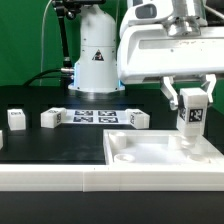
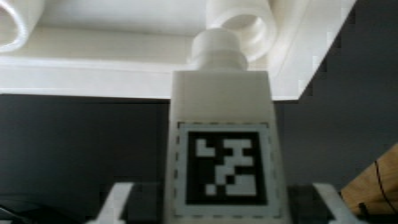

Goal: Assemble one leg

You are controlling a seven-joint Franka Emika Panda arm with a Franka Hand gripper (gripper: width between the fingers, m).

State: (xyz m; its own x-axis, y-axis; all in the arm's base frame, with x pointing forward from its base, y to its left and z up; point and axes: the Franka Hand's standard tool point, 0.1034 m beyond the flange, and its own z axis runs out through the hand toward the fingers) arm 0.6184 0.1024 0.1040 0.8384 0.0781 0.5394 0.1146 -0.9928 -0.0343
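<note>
The robot's gripper needs to release the leg standing upright in the white panel's near corner hole [image 1: 196, 153] [image 2: 244, 24], with the fingers near the leg's top end, well above its peg.
My gripper [image 1: 190, 108] is shut on the leg [image 1: 191, 118], a small white block with a black-and-white tag on its face, held upright. The leg hangs over the near right corner of the large white square panel [image 1: 150, 152], its lower end at or just above the panel's surface. In the wrist view the leg [image 2: 224, 120] fills the middle between my gripper's [image 2: 228, 208] two fingers [image 2: 128, 200]. Its round peg tip points at a corner hole [image 2: 244, 22] of the panel [image 2: 107, 45].
More small white legs lie on the black table, at the exterior view's left [image 1: 15, 118] and at the middle [image 1: 138, 119]. The marker board [image 1: 95, 117] lies between them. The arm's white base [image 1: 95, 55] stands behind.
</note>
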